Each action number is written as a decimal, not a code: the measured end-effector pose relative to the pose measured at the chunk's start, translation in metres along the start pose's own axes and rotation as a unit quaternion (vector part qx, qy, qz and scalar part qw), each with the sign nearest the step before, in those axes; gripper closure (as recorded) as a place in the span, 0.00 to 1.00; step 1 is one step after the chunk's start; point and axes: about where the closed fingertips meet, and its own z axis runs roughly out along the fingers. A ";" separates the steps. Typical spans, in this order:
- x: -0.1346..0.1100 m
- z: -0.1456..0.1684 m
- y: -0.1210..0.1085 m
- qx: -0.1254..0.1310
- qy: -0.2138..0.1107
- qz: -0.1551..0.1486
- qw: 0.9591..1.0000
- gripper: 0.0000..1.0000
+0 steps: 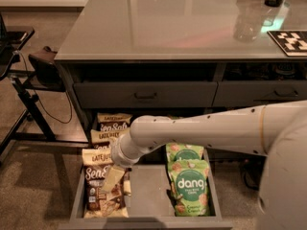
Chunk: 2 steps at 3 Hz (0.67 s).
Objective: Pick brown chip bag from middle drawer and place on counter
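Observation:
I will close my gripper on the upper half (107, 181) of the front brown chip bag, on the bag's side toward the green "dang" bags.
The middle drawer (149, 195) is pulled out low in the camera view. Along its left side lie three brown chip bags: the front one (98, 190), one behind it (101, 137) and one at the back (114, 121). My white arm reaches in from the right. My gripper (113, 178) points down and is over the front brown chip bag, touching or nearly touching its middle. Part of that bag is hidden by the gripper. The glossy grey counter (163, 23) lies above the cabinet.
Three green "dang" bags (191, 189) lie on the drawer's right side. A grey drawer front with a dark handle (144, 95) sits above. On the counter's right stand a clear bottle (249, 20) and a black-and-white marker tag (290, 42). A black stand (24, 80) is at left.

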 end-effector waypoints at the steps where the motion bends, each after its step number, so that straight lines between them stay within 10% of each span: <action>1: 0.016 0.035 -0.012 -0.017 -0.007 0.003 1.000 0.00; 2: 0.031 0.064 -0.018 -0.029 -0.014 0.009 0.999 0.00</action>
